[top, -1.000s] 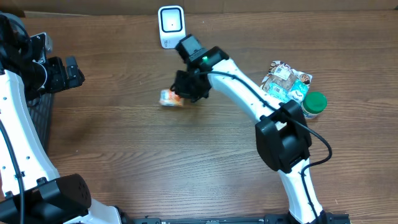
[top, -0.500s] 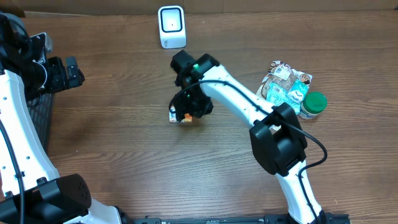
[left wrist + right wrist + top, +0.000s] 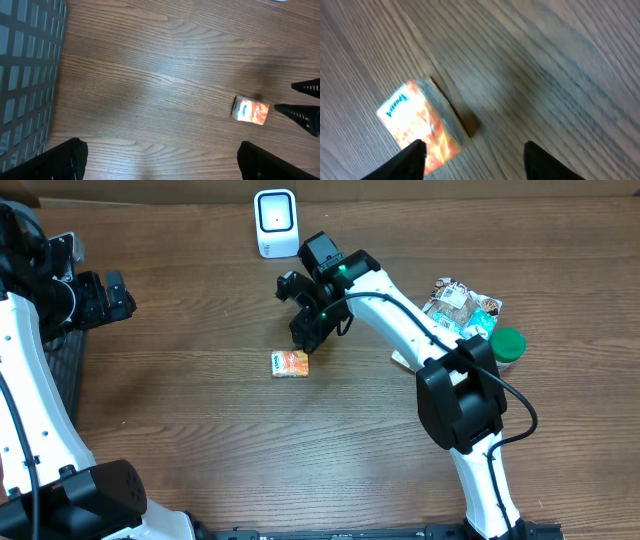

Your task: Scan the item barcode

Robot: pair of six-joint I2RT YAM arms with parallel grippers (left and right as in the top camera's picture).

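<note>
The orange box is outside the fingers of my right gripper, so next my right gripper opens, moves over and grabs the box by its near end (image 3: pixel 304 365) before lifting.
The item, a small orange box (image 3: pixel 290 363), lies flat on the wooden table. It also shows in the left wrist view as the orange box (image 3: pixel 251 110). My right gripper (image 3: pixel 312 332) hangs open just above and behind it. In the right wrist view the box (image 3: pixel 420 125) sits beside the left fingertip (image 3: pixel 412 160), and only bare wood lies in the right gripper (image 3: pixel 475 162). The white barcode scanner (image 3: pixel 275 222) stands at the back. My left gripper (image 3: pixel 122 295) stays far left, open and empty, as the left gripper (image 3: pixel 161 165) over bare wood.
A snack bag (image 3: pixel 460 310) and a green-lidded jar (image 3: pixel 505 346) lie at the right. A grey plastic basket (image 3: pixel 62 370) stands at the left edge, also seen as the basket (image 3: pixel 27 75).
My right gripper opened and let go of the orange box, which now lies on the table. The gripper then drew up and back toward the scanner. The left arm has not moved.
</note>
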